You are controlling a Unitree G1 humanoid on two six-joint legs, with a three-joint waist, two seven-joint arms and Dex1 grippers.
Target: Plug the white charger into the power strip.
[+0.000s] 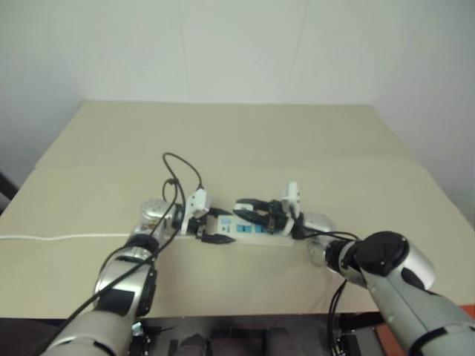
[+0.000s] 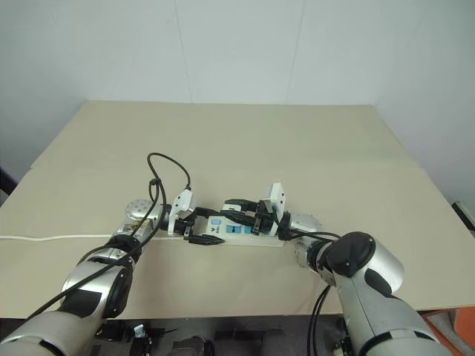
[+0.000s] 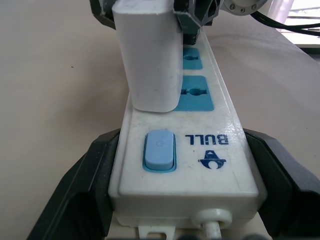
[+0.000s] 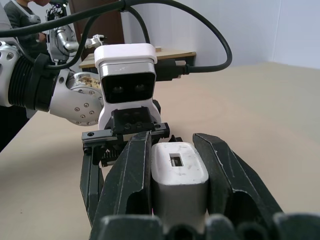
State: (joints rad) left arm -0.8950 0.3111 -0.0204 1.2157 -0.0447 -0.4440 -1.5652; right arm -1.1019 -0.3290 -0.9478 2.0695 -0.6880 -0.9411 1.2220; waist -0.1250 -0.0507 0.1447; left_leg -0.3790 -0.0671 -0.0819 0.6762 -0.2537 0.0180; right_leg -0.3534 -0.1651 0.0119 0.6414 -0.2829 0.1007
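Note:
The right gripper's fingers are up high, level with the charger's top, so next the right gripper opens, backs away and grips the charger lower down its body (image 3: 152,77).
The power strip (image 3: 200,145) lies on the tan table (image 1: 245,141), a white bar with blue socket faces and a blue switch (image 3: 160,150). My left gripper (image 3: 182,165) is shut on its switch end, one black finger on each long side. The white charger (image 3: 147,60) stands upright on the strip's face, over the socket nearest the switch. Its base touches the face and its prongs are hidden. My right gripper (image 4: 175,150) is shut on the charger (image 4: 179,175), coming from the opposite side. In the head views both grippers meet over the strip (image 2: 245,231) near the table's front.
The strip's thin white cord (image 1: 59,237) runs left along the table toward its edge. A black cable (image 1: 182,167) loops up behind my left wrist. Two blue sockets (image 3: 192,92) beyond the charger are uncovered. A person (image 4: 22,20) shows far off in the right wrist view.

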